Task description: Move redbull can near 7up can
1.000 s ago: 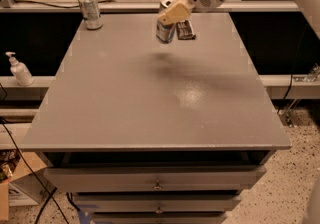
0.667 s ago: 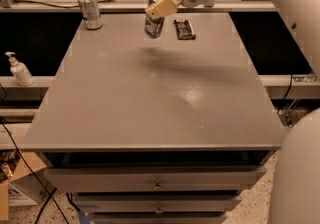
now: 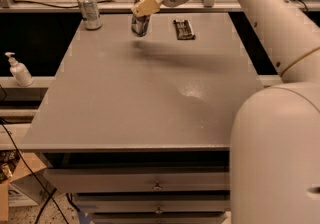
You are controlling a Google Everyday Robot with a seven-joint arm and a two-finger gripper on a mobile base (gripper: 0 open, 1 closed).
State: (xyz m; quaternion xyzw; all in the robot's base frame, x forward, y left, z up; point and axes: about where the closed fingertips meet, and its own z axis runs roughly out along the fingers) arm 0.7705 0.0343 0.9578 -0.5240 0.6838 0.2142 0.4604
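Observation:
Next, I set the redbull can, now near the table's far edge, down with my gripper and let go of it on the grey table (image 3: 114, 35) close beside the 7up can, toward the dark packet.
The 7up can (image 3: 89, 10), silver-grey with faint green marks, stands upright at the far left corner of the grey table (image 3: 150, 98). My gripper (image 3: 143, 7) is shut on the redbull can (image 3: 139, 24), a slim silver and blue can. It holds the can near the table's far edge, right of the 7up can, at or just above the surface. The gripper's tan fingers (image 3: 146, 5) cover the can's upper part.
A small dark flat packet (image 3: 183, 29) lies on the table to the right of the redbull can. A white pump bottle (image 3: 19, 70) stands on a lower ledge at the left. My arm's large white body (image 3: 275, 153) fills the right foreground. Drawers sit below the table front.
My gripper has carried the redbull can leftward along the table's far side, away from the dark packet and closer to the 7up can.

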